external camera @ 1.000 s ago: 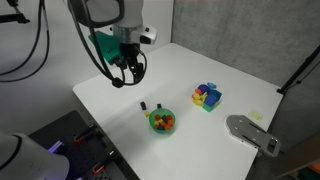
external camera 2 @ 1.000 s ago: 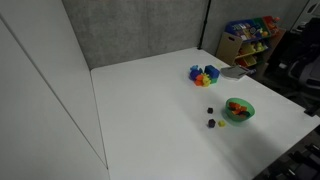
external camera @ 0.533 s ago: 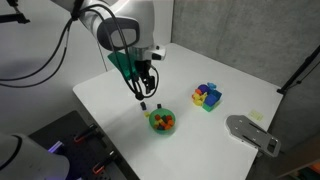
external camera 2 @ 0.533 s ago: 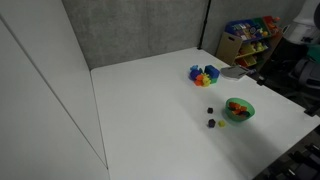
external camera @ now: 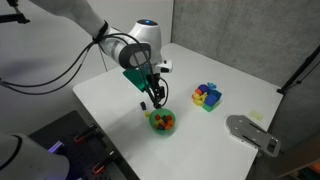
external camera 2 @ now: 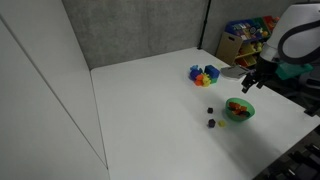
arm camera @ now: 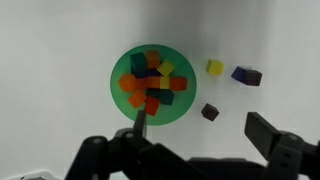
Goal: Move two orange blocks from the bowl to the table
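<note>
I will move my gripper next to the sides of the orange block (external camera: 167, 122) (arm camera: 136, 99) beside a red block in the green bowl and close it there.
The green bowl (arm camera: 116, 76) holds several small cubes, among them orange blocks (arm camera: 131, 86), with red, yellow, green and blue ones. It stands on the white table (arm camera: 50, 60) and shows in both exterior views (external camera: 152, 122) (external camera 2: 250, 110). My gripper (arm camera: 203, 128) is open and empty. One finger is over the bowl's near rim and the other is out over the table. In an exterior view the gripper (external camera: 155, 96) hovers just above the bowl's edge, and it shows from the far side too (external camera 2: 250, 83).
A yellow cube (arm camera: 214, 67), a dark purple block (arm camera: 246, 75) and a dark block (arm camera: 209, 112) lie on the table beside the bowl. A blue-yellow-red block cluster (external camera: 207, 96) stands farther off. A grey device (external camera: 250, 132) sits at the table's edge.
The arm has swung across the table and down toward the bowl. The gripper has come farther into one exterior view. The blocks have not moved.
</note>
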You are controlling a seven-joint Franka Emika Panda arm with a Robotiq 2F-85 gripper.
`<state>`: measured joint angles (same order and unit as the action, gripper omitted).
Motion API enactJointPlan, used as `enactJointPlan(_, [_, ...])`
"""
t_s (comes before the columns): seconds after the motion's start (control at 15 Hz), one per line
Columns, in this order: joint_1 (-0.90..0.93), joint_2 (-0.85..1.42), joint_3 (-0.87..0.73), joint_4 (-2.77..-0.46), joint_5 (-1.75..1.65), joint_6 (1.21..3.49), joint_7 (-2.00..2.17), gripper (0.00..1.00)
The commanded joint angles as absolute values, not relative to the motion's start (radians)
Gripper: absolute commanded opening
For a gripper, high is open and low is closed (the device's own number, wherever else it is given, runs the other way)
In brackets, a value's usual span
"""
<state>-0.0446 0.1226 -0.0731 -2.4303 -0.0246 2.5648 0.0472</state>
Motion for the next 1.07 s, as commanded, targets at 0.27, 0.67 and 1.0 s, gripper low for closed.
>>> enactJointPlan(0.27, [-0.037,0.412,-0.090,-2.251,-0.040,2.680,0.147,1.00])
enactJointPlan(0.67, [-0.028,0.562,-0.123,-2.148,-0.010,2.716,0.206,1.00])
enactJointPlan(1.0, [-0.009,0.594,-0.166,-2.121,-0.019,2.706,0.249,1.00])
